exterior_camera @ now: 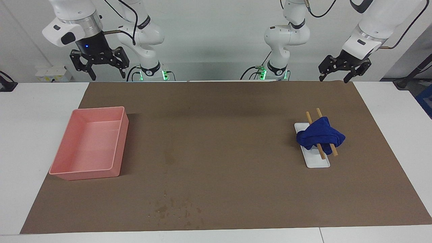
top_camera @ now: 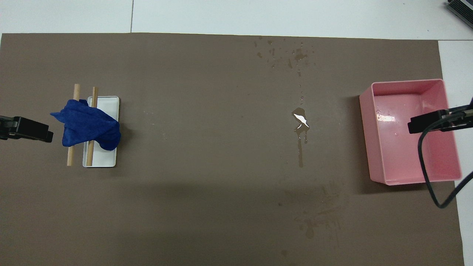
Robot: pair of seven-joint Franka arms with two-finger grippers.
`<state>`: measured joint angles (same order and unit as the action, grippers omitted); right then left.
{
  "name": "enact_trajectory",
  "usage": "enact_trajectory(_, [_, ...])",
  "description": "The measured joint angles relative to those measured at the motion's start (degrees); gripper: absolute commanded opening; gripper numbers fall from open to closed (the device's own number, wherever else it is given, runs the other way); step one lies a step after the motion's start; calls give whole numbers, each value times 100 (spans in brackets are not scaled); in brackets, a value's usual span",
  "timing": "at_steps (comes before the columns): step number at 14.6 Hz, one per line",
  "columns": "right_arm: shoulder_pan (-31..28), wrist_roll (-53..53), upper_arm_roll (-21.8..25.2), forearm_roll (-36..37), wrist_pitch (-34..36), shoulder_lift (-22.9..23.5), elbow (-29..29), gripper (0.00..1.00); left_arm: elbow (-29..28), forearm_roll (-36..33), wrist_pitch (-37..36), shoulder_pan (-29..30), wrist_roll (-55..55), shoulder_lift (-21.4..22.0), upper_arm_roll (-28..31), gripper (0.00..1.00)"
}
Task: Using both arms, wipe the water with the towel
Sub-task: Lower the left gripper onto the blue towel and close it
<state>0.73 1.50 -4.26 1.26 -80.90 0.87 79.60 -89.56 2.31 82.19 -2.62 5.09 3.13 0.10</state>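
The robot's left gripper will next move to the blue towel's far edge (top_camera: pixel 84 106), between the wooden sticks, and close there.
The blue towel (exterior_camera: pixel 320 136) (top_camera: pixel 88 125) lies bunched over two wooden sticks (exterior_camera: pixel 334 152) on a small white tray (exterior_camera: pixel 317 162), toward the left arm's end of the table. The water (exterior_camera: pixel 168 157) (top_camera: pixel 301 122) is a faint dark blotch with a thin streak, on the brown mat beside the pink tray (exterior_camera: pixel 91 145). My left gripper (exterior_camera: pixel 334 79) (top_camera: pixel 37 131) hangs open and empty, high over the mat's edge near the towel. Over the pink tray's end, my right gripper (exterior_camera: pixel 107 75) (top_camera: pixel 425 122) is raised, open and empty too.
The pink tray (top_camera: pixel 395 155) stands toward the right arm's end of the table. A cluster of small dark speckles (exterior_camera: pixel 172 209) (top_camera: pixel 284 55) marks the mat farther from the robots than the water. A black cable (top_camera: pixel 425 166) loops over the pink tray.
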Motion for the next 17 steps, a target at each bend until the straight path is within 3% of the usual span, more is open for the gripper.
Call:
enact_trajectory(6, [79, 0, -24, -11, 0, 14, 19, 100, -147, -10, 257, 9, 0, 26, 27, 100])
enact_trajectory(11, [87, 1, -22, -13, 2, 9, 62, 100, -1524, -449, 2434, 9, -16, 267, 42, 100])
enact_trajectory(13, [87, 1, -19, -13, 1, -2, 111, 100, -1807, -577, 3066, 6, -159, 96, 36, 100])
enact_trajectory(17, [87, 1, -20, -13, -1, -36, 154, 100, -1909, -912, 4310, 6, -472, -815, 33, 100])
